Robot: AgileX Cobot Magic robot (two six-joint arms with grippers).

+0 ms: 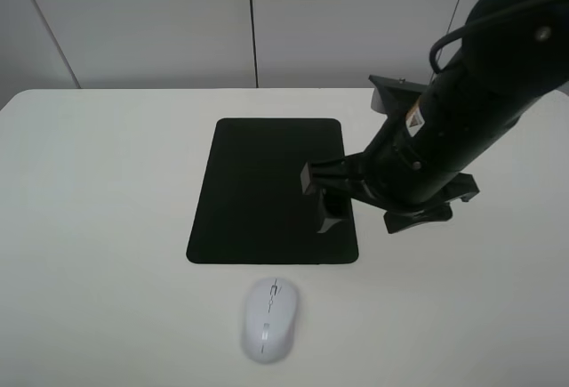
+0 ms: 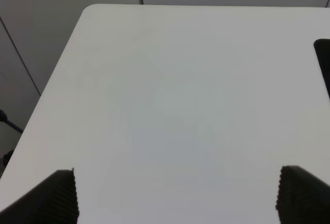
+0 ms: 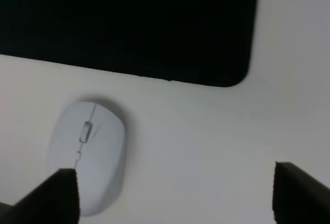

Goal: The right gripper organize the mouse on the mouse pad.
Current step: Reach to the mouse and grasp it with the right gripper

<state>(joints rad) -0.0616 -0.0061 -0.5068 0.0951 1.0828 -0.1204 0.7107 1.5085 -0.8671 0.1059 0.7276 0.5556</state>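
The robot's right gripper will next move to the white mouse's front half [image 1: 271, 301] [image 3: 83, 144], closest to the black mouse pad, and grip the sides of the mouse around its scroll wheel.
The white mouse [image 1: 269, 318] lies on the white table just in front of the black mouse pad [image 1: 267, 187], not touching it. My right gripper [image 1: 322, 198] hangs over the pad's front right part, open and empty, behind and to the right of the mouse. In the right wrist view the mouse [image 3: 87, 157] lies close to one fingertip [image 3: 51, 198], below the pad's edge [image 3: 129, 23], and the gripper [image 3: 175, 198] is wide open. My left gripper [image 2: 178, 198] is open and empty over bare table. It is out of the exterior high view.
The white table [image 1: 98, 227] has rounded back corners and a grey panelled wall behind it. A sliver of the mouse pad [image 2: 324, 64] shows at the edge of the left wrist view. The thick right arm [image 1: 471, 111] stretches over the table's right side.
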